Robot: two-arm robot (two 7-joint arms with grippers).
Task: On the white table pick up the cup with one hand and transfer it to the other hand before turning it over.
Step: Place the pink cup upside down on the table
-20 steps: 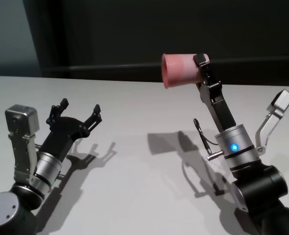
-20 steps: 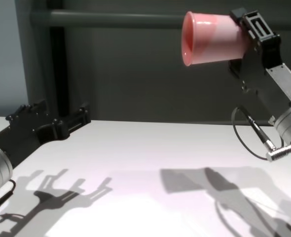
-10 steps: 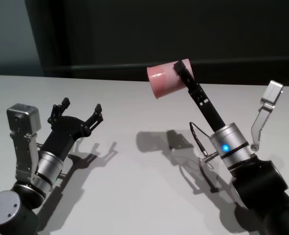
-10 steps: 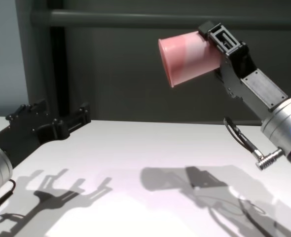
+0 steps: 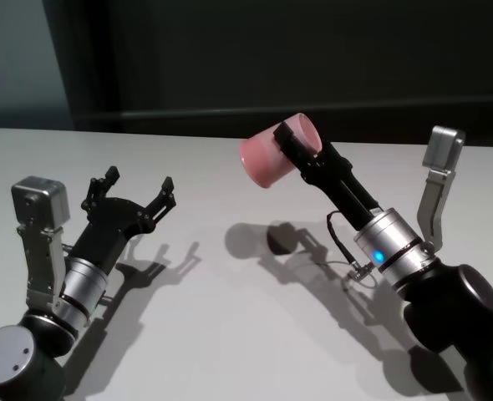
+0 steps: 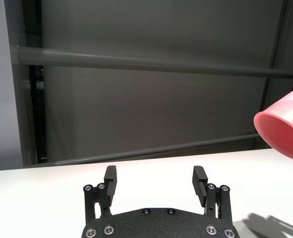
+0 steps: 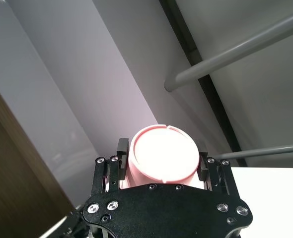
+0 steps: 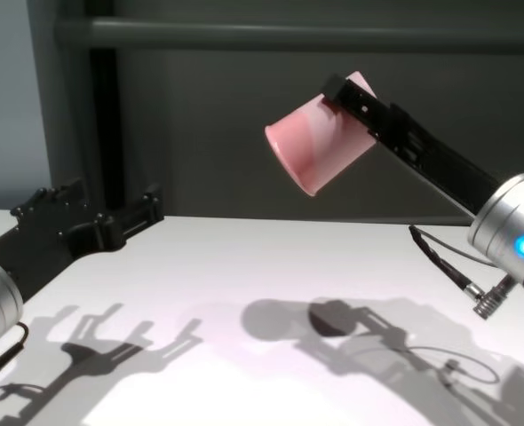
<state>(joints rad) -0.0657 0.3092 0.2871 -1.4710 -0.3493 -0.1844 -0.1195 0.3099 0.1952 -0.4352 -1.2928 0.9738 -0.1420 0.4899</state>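
Observation:
Next, my right gripper lets go of the pink cup on the white table, at the near edge of its round shadow [image 8: 271, 343].
The pink cup [image 5: 267, 157] hangs in the air over the white table [image 5: 230, 334], right of centre. My right gripper [image 5: 290, 149], on the wrist with the blue light, is shut on the cup near its base. The cup [image 8: 311, 151] is tilted, with its mouth facing left and slightly down. Its flat base [image 7: 161, 158] shows between the fingers in the right wrist view. My left gripper [image 5: 138, 182] rests low at the left, open and empty, pointing toward the cup. The cup's rim [image 6: 285, 126] shows at the edge of the left wrist view, well apart from the left fingers [image 6: 110, 176].
A dark wall with a horizontal rail [image 8: 244, 34] runs behind the table's far edge. A thin cable [image 8: 448, 266] loops from the right wrist. Shadows of both arms fall on the tabletop [image 8: 244, 266] between the grippers.
The right arm has swung the cup left and lower, and the mouth has tipped from sideways to slightly downward. The left arm has not moved.

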